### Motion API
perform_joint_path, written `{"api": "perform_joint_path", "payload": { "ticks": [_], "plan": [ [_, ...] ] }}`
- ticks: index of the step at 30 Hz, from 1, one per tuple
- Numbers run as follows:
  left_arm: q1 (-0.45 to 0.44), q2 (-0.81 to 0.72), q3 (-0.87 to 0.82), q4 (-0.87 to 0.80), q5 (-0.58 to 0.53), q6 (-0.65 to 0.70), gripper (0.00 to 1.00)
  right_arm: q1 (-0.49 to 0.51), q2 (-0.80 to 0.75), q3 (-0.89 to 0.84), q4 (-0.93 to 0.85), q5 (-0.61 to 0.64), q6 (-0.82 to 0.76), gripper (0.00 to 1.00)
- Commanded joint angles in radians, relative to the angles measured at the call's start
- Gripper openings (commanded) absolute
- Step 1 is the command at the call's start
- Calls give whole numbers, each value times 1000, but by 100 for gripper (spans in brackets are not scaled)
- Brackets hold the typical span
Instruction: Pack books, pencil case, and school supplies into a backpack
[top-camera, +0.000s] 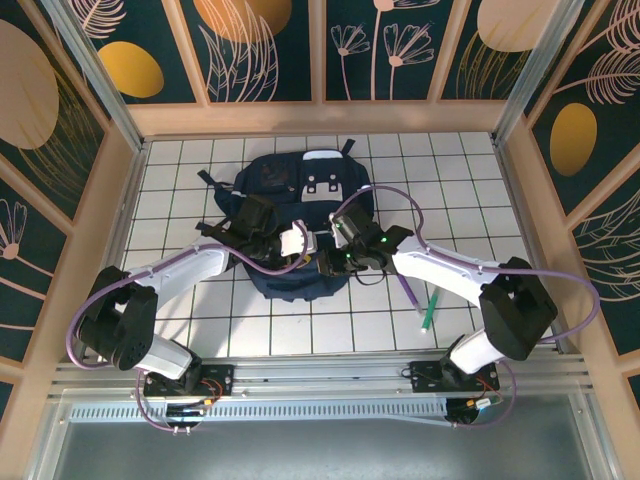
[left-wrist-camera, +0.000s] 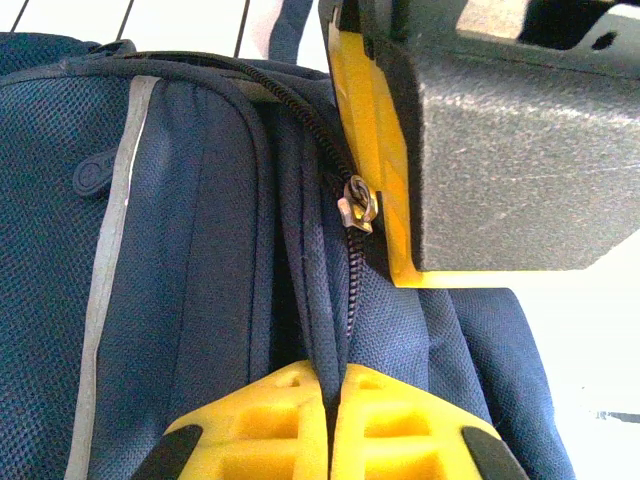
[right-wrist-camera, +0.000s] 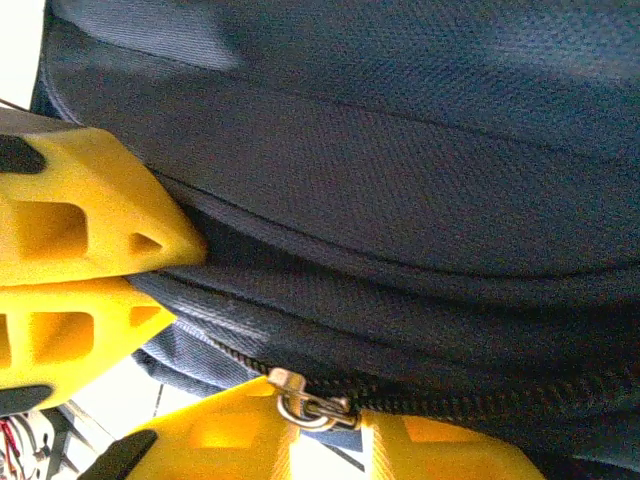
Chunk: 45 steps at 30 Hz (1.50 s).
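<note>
My right gripper's parted fingers are loosely at the metal zipper pull, so next I close them, pinch its ring (right-wrist-camera: 304, 418) firmly, then pull it along the zipper.
The dark navy backpack (top-camera: 300, 195) lies flat in the middle of the tiled table. My left gripper (left-wrist-camera: 330, 385) is shut on a fold of its fabric beside the zipper; from above it sits over the bag's near half (top-camera: 300, 248). My right gripper (right-wrist-camera: 330, 435) sits slightly open around the metal zipper pull (right-wrist-camera: 305, 400), which lies loose between its yellow fingertips; from above it is just to the right (top-camera: 332, 262). A purple pen (top-camera: 408, 290) and a green pen (top-camera: 428, 312) lie on the tiles right of the bag. The books and pencil case are out of view.
Wooden walls (top-camera: 120, 200) fence the tiled surface on three sides. A metal rail (top-camera: 320, 365) runs along the near edge by the arm bases. Purple cables (top-camera: 400, 205) loop over the bag's right side.
</note>
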Motion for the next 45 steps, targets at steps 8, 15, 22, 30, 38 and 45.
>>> {"api": "perform_joint_path", "payload": {
  "ticks": [8, 15, 22, 30, 38, 45],
  "plan": [
    [-6, -37, -2, 54, 82, 0, 0, 5, -23, -44, 212, -125, 45, 36],
    [-6, -41, -3, 54, 87, 6, 0, 3, 13, -26, 163, -14, 84, 39],
    [-6, -42, -3, 45, 79, 16, 0, 2, 22, -5, 137, 67, 96, 21],
    [-5, -50, -9, 54, 68, 14, 0, 42, 40, 5, 93, 294, 170, 0],
    [-5, -78, -65, 15, -106, 89, 0, -55, -22, 43, -151, 330, 30, 0],
    [-5, -119, -112, 9, -148, 156, 0, -217, -8, 5, -168, 273, -90, 0]
  ]
}}
